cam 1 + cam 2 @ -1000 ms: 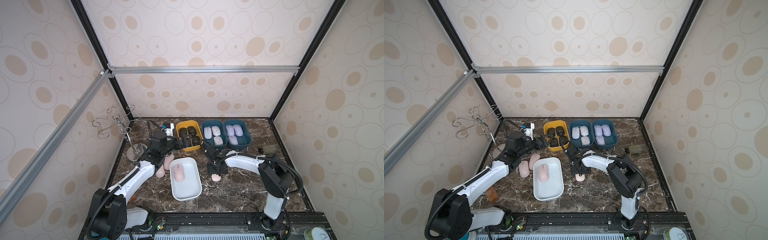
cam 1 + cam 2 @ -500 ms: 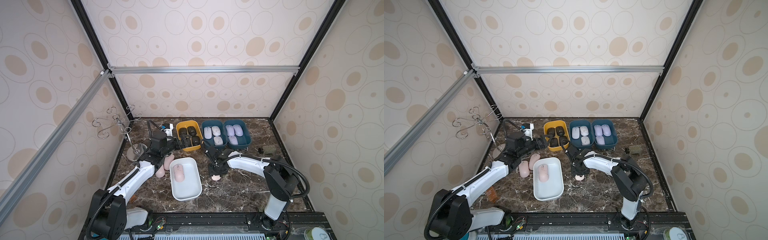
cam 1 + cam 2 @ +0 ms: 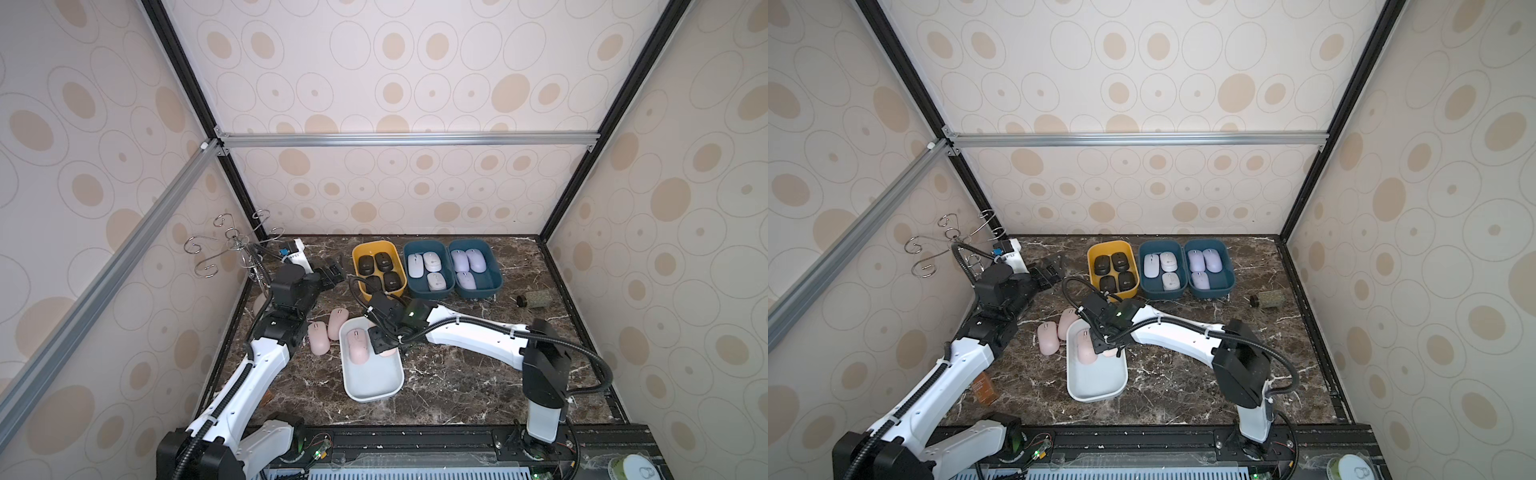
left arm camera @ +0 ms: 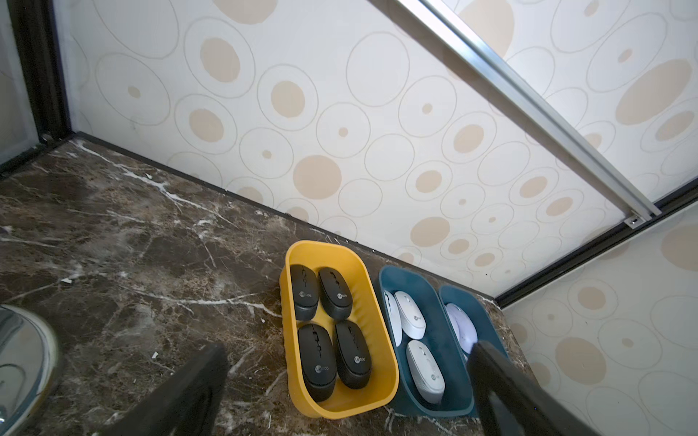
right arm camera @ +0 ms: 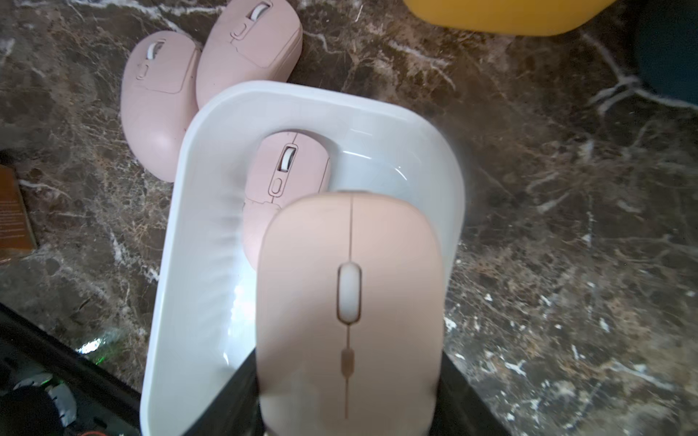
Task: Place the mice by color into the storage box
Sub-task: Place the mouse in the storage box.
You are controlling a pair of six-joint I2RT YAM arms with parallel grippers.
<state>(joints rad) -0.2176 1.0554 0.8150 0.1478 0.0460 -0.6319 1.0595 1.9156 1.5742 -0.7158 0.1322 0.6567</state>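
Observation:
Next, I move my left gripper to the pink mouse on the table nearer the yellow box and close on that mouse's sides (image 3: 337,326).
My right gripper (image 3: 383,341) (image 5: 347,396) is shut on a pale pink mouse (image 5: 349,313) and holds it over the right rim of the white storage box (image 3: 374,388) (image 5: 181,226). Another pink mouse (image 3: 357,351) (image 5: 287,170) lies inside that box. Two more pink mice (image 3: 318,337) (image 5: 155,102) lie side by side on the table to the box's left. Black mice (image 3: 376,270) fill the yellow box (image 4: 377,302); white mice (image 3: 424,264) and lavender mice (image 3: 467,262) sit in two blue boxes. My left gripper (image 3: 332,274) (image 4: 347,351) hangs open and empty left of the yellow box.
A metal hook stand (image 3: 232,245) rises at the back left corner behind my left arm. A small green roll (image 3: 536,300) lies at the right of the table. A brown card (image 3: 984,388) lies near the left front. Walls enclose the table on three sides.
My right gripper closed on the pink mouse that lay on the table right of the white box and carried it left over the box's rim. The left arm drew back to the left, away from the yellow box.

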